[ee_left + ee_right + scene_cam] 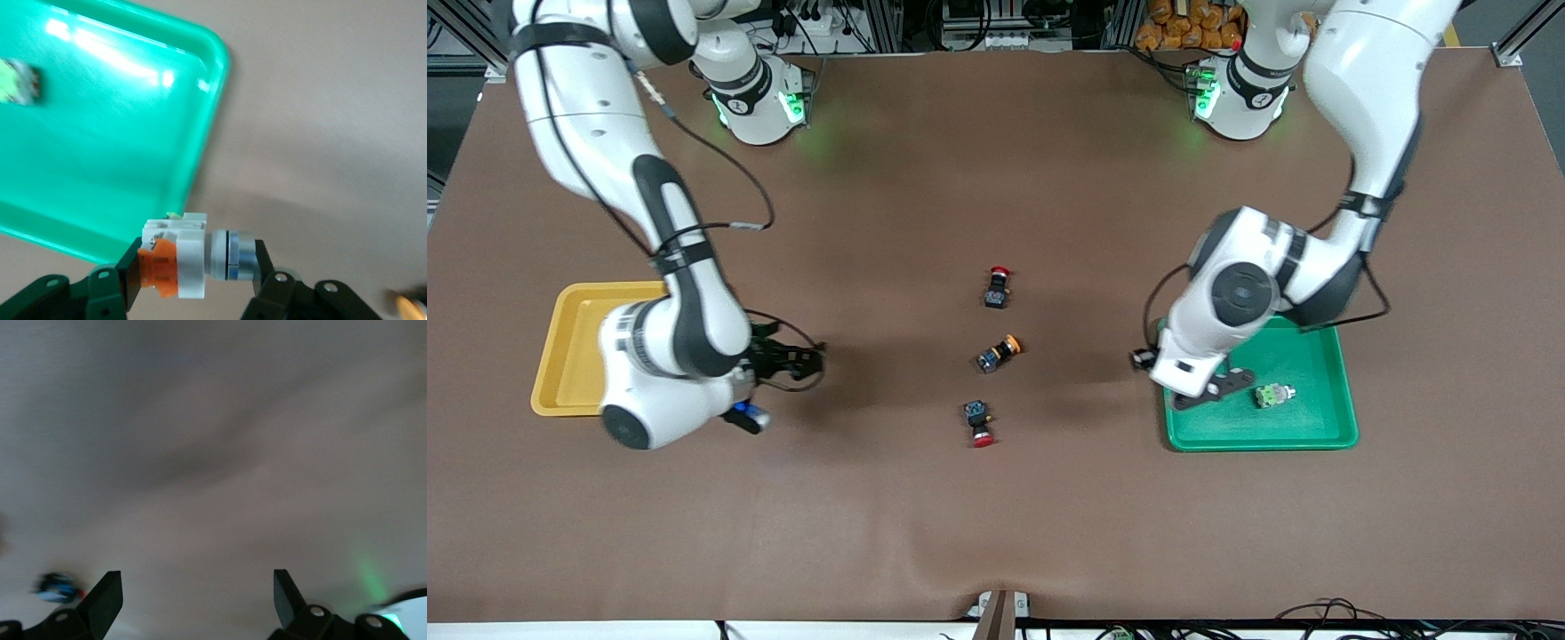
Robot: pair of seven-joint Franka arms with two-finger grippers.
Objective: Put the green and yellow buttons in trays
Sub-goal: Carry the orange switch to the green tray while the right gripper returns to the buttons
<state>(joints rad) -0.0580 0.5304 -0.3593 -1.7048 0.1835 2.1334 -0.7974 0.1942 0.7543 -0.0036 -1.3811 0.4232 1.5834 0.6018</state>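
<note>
The button with the yellow-orange cap lies between the red-capped buttons, and my right gripper will grip its black body [990, 359] next.
My left gripper [1209, 388] [197, 267] is shut on a silvery-bodied button [193, 257] with an orange part. It holds the button just above the green tray's [1307, 427] [120, 153] rim, at the edge toward the right arm's end. A green and silvery button [1273, 395] [17, 81] lies in that tray. A black-bodied button with a yellow-orange cap [997, 353] lies at the table's middle. My right gripper [805, 363] [197, 593] is open and empty, low over bare table beside the yellow tray [569, 356], which the right arm partly hides.
Two black-bodied red-capped buttons lie at the middle of the table. One [997, 286] is farther from the front camera than the yellow-orange one, the other [978, 421] is nearer. The right arm's wrist hangs over the yellow tray's nearer end.
</note>
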